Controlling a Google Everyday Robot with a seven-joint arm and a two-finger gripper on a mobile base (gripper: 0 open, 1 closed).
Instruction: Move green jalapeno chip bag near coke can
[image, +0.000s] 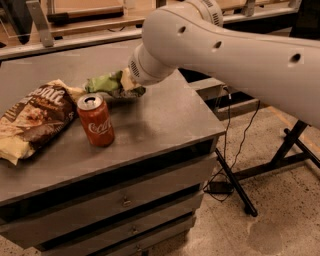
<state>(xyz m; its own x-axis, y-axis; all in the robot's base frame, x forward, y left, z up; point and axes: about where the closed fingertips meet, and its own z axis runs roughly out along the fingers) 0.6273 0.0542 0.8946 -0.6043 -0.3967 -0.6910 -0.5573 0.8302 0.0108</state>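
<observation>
My gripper is to release the green chip bag on the cabinet top beside the coke can (139, 97), across from the brown bag.
The green jalapeno chip bag (103, 82) is small and crinkly and sits low over the grey cabinet top (160, 120), just behind and right of the coke can. The coke can (96, 120) is red with white script and a silver top, standing upright near the front left. My gripper (125, 82) is at the bag's right end and holds it; the white arm (225, 45) reaches in from the upper right and hides the fingers.
A larger dark brown and cream chip bag (32, 117) lies to the left of the can. The cabinet has drawers below. A black stand leg (285, 150) and cables are on the floor at right. Shelving runs along the back.
</observation>
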